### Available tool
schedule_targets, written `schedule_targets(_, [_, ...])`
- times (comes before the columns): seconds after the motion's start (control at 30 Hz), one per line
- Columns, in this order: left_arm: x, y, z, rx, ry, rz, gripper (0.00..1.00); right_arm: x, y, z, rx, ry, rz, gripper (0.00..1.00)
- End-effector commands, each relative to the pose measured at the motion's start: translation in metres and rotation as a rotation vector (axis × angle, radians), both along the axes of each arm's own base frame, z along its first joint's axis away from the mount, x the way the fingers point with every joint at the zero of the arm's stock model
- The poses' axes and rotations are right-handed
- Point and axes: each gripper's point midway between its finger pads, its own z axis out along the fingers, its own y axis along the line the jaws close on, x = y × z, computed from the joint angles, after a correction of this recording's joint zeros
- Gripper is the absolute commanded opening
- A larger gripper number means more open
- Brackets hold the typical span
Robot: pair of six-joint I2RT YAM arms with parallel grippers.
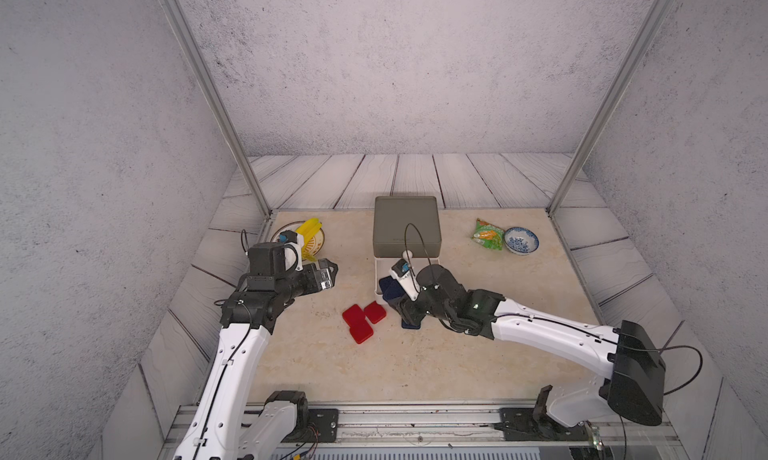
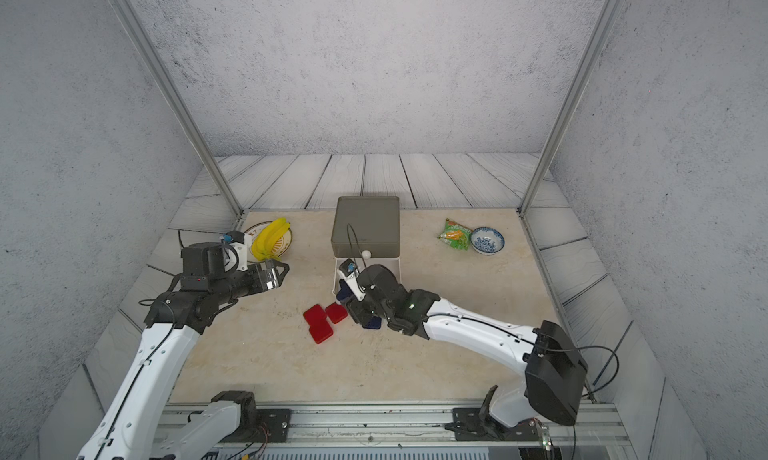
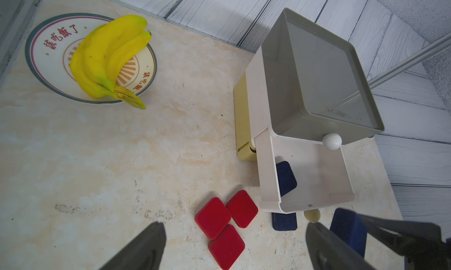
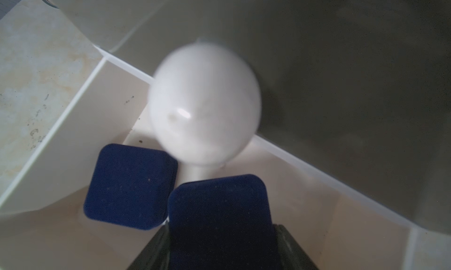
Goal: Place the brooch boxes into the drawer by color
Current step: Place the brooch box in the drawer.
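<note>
My right gripper should set the navy blue brooch box down in the white drawer [image 1: 410,279] [image 4: 225,220], next to the other navy box.
The drawer [image 1: 407,225] stands at mid-table with its white tier [image 3: 268,173] pulled out under the grey tier's white knob [image 4: 205,102]. My right gripper [image 4: 222,227] is shut on a navy blue brooch box [image 4: 219,220] and holds it over that open tier. Another navy box [image 4: 130,185] lies inside the tier. A third navy box [image 3: 284,221] lies on the table below the tier's front. Three red brooch boxes [image 1: 360,322] sit clustered on the table left of the drawer. My left gripper [image 1: 332,275] hovers open above and left of them, holding nothing.
A plate with bananas [image 1: 309,239] sits at the back left, behind the left wrist. A green snack packet [image 1: 488,234] and a blue-and-white bowl [image 1: 521,240] sit at the back right. Metal frame posts [image 1: 257,187] stand at the table's rear corners.
</note>
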Motion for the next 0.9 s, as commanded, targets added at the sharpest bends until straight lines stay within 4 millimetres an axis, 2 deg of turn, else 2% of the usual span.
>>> schedule_targets(0.0, [0.000, 0.000, 0.007, -0.022, -0.018, 0.004, 0.96, 0.026, -0.014, 0.045, 0.007, -0.108, -0.092, 0.41])
schedule_targets(0.07, [0.000, -0.001, 0.007, -0.028, -0.018, 0.004, 0.96, 0.043, -0.025, 0.058, 0.015, -0.081, -0.159, 0.40])
schedule_targets(0.23, [-0.001, -0.002, 0.009, -0.033, -0.026, 0.000, 0.96, 0.083, -0.054, 0.077, 0.078, -0.045, -0.315, 0.39])
schedule_targets(0.33, [-0.002, -0.004, 0.007, -0.041, -0.025, -0.012, 0.96, 0.107, -0.074, 0.078, 0.088, -0.033, -0.405, 0.39])
schedule_targets(0.43, [-0.002, -0.005, 0.006, -0.046, -0.025, -0.016, 0.96, 0.122, -0.084, 0.073, 0.067, -0.026, -0.446, 0.39])
schedule_targets(0.87, [-0.001, -0.005, 0.005, -0.046, -0.027, -0.017, 0.96, 0.147, -0.066, 0.035, 0.022, 0.032, -0.473, 0.39])
